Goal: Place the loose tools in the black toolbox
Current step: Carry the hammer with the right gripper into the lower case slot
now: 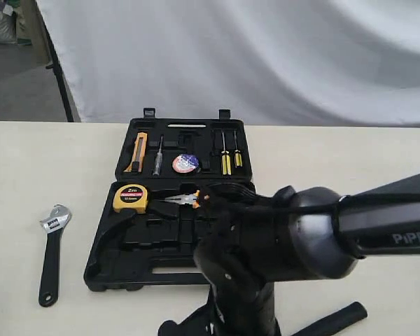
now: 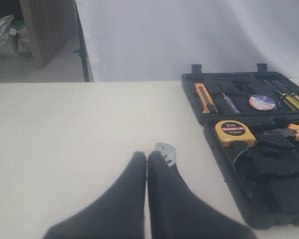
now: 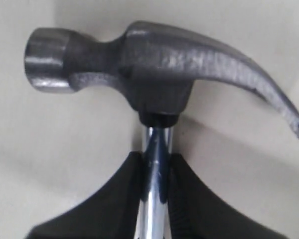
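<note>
Once released by my right gripper, the hammer will rest in the hollow (image 1: 166,250) between the pliers and the toolbox's handle opening.
The black toolbox (image 1: 98,269) lies open mid-table, also in the left wrist view (image 2: 269,209). A bluish tape roll (image 1: 185,164) sits in its far half. The black-handled wrench (image 1: 50,255) with its silver head lies on the table left of the box. My left gripper (image 2: 147,157) is shut and empty, hovering in front of the wrench head (image 2: 166,151). My right gripper (image 3: 156,162) is shut on the hammer's steel shaft, just below the hammer head (image 3: 154,64). From the exterior, my right arm (image 1: 301,231) hides that gripper; the hammer's black handle (image 1: 332,320) pokes out at the front edge.
A yellow tape measure (image 1: 131,199) and orange-handled pliers (image 1: 185,200) rest in the near half of the box. An orange knife (image 1: 136,152) and yellow screwdrivers (image 1: 231,161) sit in the far half. A white backdrop hangs behind the table.
</note>
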You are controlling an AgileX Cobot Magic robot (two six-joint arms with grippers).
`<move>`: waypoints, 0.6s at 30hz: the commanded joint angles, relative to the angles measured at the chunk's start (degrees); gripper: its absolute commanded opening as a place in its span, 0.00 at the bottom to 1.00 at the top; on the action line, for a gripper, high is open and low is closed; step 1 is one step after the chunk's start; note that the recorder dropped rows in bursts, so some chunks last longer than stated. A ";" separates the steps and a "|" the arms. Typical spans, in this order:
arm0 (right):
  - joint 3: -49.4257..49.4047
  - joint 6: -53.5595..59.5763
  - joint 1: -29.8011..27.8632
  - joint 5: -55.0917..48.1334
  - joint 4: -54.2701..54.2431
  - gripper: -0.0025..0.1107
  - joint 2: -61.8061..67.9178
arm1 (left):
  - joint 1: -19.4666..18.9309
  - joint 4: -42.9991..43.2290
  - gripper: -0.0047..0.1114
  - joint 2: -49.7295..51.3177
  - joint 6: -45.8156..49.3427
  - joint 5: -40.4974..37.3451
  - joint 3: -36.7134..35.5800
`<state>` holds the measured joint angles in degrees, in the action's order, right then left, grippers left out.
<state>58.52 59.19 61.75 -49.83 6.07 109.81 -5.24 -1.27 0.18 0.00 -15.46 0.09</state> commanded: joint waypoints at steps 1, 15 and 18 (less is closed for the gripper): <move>1.77 0.01 2.48 -0.02 -6.07 0.03 0.29 | 0.50 -0.46 0.05 -0.18 0.00 0.04 -0.09; 24.79 -3.76 -7.06 1.12 -12.67 0.02 -3.61 | 0.50 -0.46 0.05 -0.18 0.00 0.04 -0.09; 27.91 -3.76 -7.10 2.30 -12.43 0.02 0.67 | 0.50 -0.46 0.05 -0.18 0.00 0.04 -0.09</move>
<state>83.63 55.44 55.01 -49.20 -4.98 107.20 -5.24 -1.27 0.18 0.00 -15.46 0.09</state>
